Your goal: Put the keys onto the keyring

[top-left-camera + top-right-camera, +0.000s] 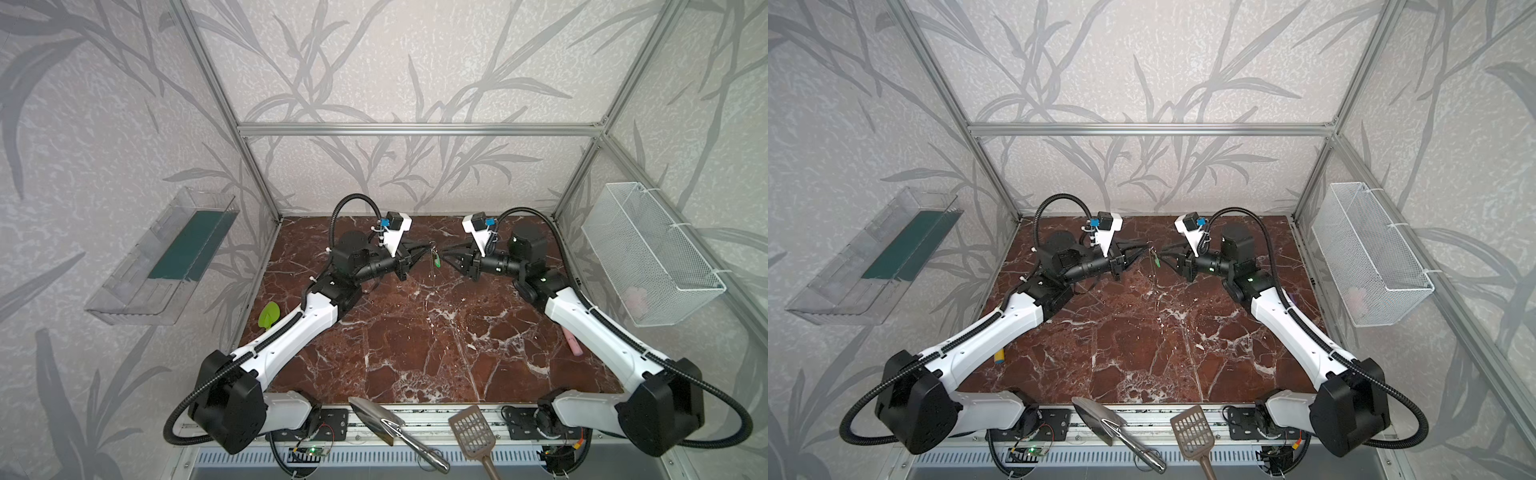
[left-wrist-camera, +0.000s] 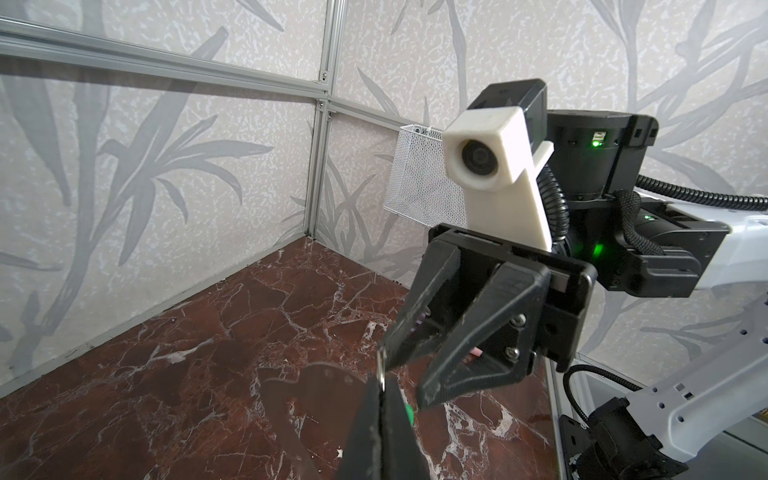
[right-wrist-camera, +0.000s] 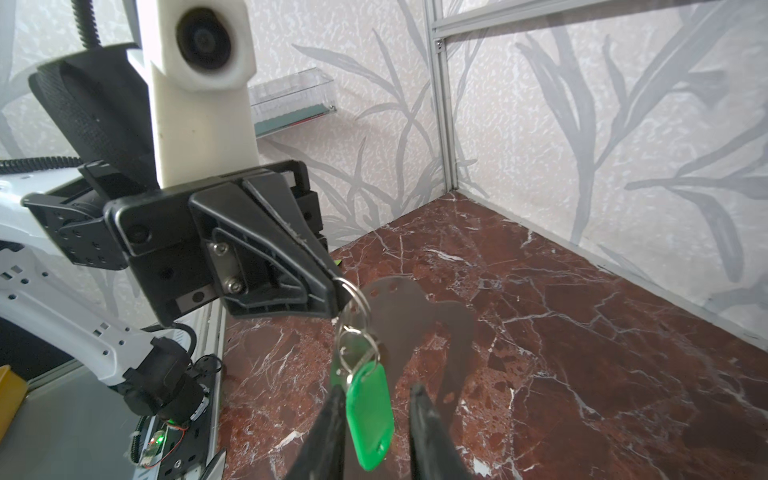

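My right gripper's fingers are on either side of the green head below the keyring, so next my right gripper moves up and takes the keyring [image 3: 362,302] next to my left gripper's fingers.
My left gripper [image 1: 428,248] [image 2: 380,386] is shut on the metal keyring [image 3: 353,297] [image 2: 381,370] and holds it in the air above the far middle of the marble table. A green-headed key [image 3: 370,419] [image 1: 437,259] hangs from the keyring on smaller rings. My right gripper [image 3: 377,388] [image 1: 446,253] faces the left one with its jaws open. The green head hangs between the fingers, close against one finger [image 3: 332,415], with a gap to the opposite one. In both top views the two grippers nearly meet tip to tip.
A lime-green scoop [image 1: 269,314] lies by the left arm and a pink object [image 1: 570,343] by the right arm. A wire basket [image 1: 648,249] hangs on the right wall, a clear shelf [image 1: 166,257] on the left. A metal scoop [image 1: 390,428] and a brown slotted scoop [image 1: 473,432] lie at the front edge.
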